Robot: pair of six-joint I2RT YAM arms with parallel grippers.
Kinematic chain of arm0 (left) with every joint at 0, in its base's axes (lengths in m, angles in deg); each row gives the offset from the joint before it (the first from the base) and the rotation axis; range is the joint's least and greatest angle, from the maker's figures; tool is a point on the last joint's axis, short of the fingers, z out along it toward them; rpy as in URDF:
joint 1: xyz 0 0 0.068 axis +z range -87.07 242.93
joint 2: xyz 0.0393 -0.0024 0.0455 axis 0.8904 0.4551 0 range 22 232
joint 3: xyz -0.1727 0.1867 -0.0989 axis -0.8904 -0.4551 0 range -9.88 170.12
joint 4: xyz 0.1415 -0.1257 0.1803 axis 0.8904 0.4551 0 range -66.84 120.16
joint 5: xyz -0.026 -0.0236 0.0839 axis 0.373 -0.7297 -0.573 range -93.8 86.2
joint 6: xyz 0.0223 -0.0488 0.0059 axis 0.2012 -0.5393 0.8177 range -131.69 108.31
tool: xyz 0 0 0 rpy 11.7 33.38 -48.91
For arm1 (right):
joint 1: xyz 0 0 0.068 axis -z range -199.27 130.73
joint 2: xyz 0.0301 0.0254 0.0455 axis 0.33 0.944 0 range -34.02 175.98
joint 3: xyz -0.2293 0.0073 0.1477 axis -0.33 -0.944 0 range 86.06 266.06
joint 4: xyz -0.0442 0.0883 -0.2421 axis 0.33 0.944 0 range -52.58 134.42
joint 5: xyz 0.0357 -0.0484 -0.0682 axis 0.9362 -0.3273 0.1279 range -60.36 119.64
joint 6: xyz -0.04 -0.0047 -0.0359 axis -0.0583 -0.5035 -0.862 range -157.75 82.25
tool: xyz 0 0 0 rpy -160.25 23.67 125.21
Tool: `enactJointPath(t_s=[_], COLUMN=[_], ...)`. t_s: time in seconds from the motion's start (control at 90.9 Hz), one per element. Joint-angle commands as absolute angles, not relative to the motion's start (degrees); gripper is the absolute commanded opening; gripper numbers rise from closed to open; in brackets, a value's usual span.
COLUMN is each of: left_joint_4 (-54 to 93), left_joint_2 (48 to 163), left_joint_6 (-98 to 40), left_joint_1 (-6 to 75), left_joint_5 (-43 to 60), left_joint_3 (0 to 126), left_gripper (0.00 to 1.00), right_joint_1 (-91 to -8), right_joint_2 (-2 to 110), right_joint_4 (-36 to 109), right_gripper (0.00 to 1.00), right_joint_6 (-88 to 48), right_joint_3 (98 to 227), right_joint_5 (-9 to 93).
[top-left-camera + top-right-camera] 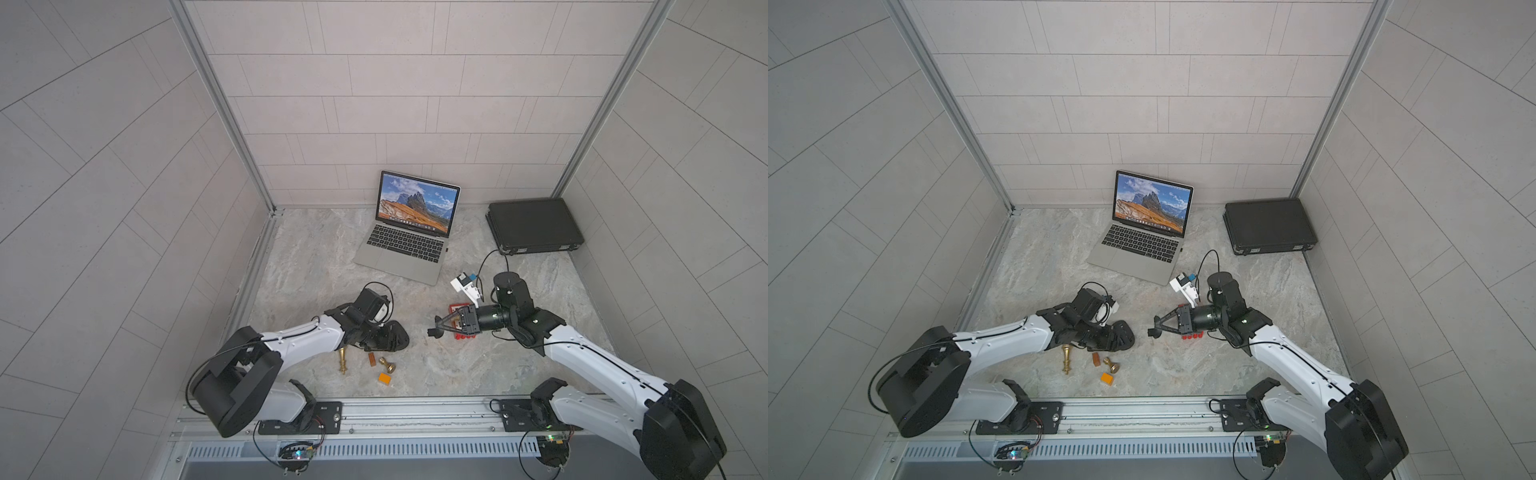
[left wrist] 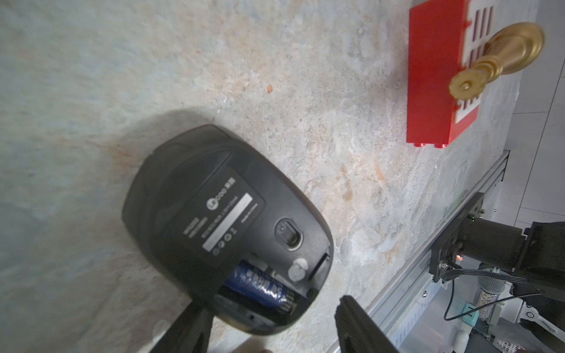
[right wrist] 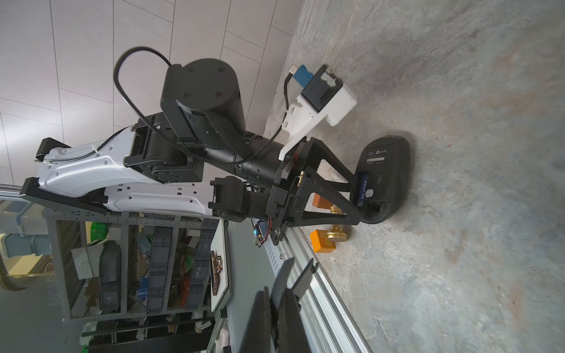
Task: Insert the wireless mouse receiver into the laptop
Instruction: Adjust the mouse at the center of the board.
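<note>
I need to take the mouse with my left gripper by its label end [image 2: 219, 211], as its battery bay faces that gripper, and turn the bay toward my right gripper.
The open silver laptop [image 1: 409, 245] stands at the back of the table, with a tiny dark stub [image 1: 446, 250] at its right edge. A black mouse [image 2: 223, 220] lies underside up, its battery bay uncovered and a blue battery [image 2: 256, 284] showing. I cannot pick out the wireless mouse receiver; a narrow dark slot [image 2: 318, 269] sits beside the battery. My left gripper [image 2: 272, 305] straddles the mouse's rear, open, with a gap at one finger [image 2: 357, 321]. My right gripper [image 3: 290, 293] hovers mid-table [image 1: 434, 331], shut on a thin black mouse cover piece [image 3: 286, 272].
A red grid block [image 1: 457, 309] lies under the right wrist. Two gold chess pieces [image 1: 342, 360] [image 1: 388, 365], a brown block [image 1: 372, 359] and an orange block [image 1: 385, 378] lie near the front. A black case [image 1: 534, 226] sits back right.
</note>
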State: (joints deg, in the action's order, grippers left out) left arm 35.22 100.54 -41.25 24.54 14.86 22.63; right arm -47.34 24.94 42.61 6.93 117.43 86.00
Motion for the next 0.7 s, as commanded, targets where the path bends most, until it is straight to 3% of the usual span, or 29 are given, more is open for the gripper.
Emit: enactJointPath(t_s=[0.0,0.22,0.385,0.693], left_joint_4=[36.93,48.88,62.15,72.15], left_joint_2=[100.69,94.54,90.28,98.96], left_joint_6=[-40.80,-38.71,-32.03,4.03], left_joint_1=[24.06,23.10,23.07,22.65], left_joint_5=[17.08,18.07,11.42,-11.38], left_joint_3=[23.89,28.03,38.46,50.10], left_gripper=[0.69,0.78,0.87,0.89], right_joint_1=[-46.57,-44.92,-44.26,-43.97], right_joint_2=[24.88,24.05,23.99,20.89], right_joint_4=[42.79,42.96,42.87,42.16], right_gripper=[0.00,0.00,0.00,0.00], right_joint_6=[7.24,7.13,5.90,5.47], right_joint_3=[116.13,115.74,115.88,115.79], right_joint_5=[84.92,85.19,85.28,85.96])
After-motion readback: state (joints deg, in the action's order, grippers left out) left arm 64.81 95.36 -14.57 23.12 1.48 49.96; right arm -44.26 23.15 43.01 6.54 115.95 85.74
